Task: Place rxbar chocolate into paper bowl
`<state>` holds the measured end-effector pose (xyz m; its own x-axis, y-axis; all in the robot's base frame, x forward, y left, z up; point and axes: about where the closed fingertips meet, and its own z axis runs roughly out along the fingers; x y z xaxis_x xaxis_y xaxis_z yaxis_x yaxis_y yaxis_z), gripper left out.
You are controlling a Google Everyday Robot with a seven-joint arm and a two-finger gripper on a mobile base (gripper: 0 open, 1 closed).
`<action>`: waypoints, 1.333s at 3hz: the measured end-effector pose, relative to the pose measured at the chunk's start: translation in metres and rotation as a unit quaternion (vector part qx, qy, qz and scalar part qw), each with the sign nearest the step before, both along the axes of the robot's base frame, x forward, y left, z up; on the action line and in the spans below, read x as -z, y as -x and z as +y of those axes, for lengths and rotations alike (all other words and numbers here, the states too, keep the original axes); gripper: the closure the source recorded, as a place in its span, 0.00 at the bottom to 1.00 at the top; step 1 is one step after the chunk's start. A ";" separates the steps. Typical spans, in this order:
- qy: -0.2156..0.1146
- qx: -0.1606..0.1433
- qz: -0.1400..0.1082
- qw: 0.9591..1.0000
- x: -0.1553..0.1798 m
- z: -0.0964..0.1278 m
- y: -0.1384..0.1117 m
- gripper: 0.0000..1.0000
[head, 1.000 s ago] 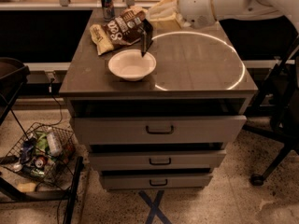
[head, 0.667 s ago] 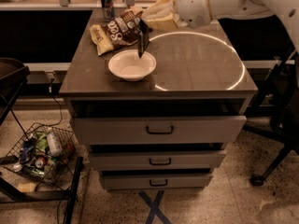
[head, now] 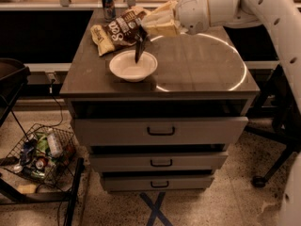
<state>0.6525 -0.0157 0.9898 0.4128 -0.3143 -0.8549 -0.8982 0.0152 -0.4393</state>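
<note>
Next, my gripper releases the rxbar chocolate, now hanging nearly upright at the bowl's rim, inside the paper bowl (head: 128, 63), so that it leans on the far rim next to the snack bag.
The paper bowl (head: 133, 66) is off-white and round and sits on the left half of the dark cabinet top (head: 197, 74). My gripper (head: 141, 31) reaches in from the right, just above the bowl's far rim. It is shut on the top end of the rxbar chocolate (head: 139, 50), a thin dark bar. The bar hangs nearly upright, with its lower end inside the bowl's rim area; I cannot tell whether it touches the bowl.
A brown-and-cream snack bag (head: 115, 33) lies behind the bowl, and a can (head: 108, 3) stands at the back edge. Drawers (head: 160, 130) fill the cabinet front. A wire basket of cans and bottles (head: 40, 157) sits on the floor at left. A chair base (head: 268, 168) is at right.
My gripper has moved slightly left and down with the bar, so the bar's lower end now hangs lower over the bowl. The bowl and bag have not moved.
</note>
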 end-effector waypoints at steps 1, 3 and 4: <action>-0.028 -0.043 0.023 0.998 0.011 0.006 -0.006 1.00; -0.071 -0.093 0.070 0.991 0.036 0.011 -0.014 1.00; -0.078 -0.100 0.090 0.988 0.045 0.015 -0.018 1.00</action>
<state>0.6702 -0.0011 0.9445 0.2894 -0.1017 -0.9518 -0.9537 -0.1156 -0.2776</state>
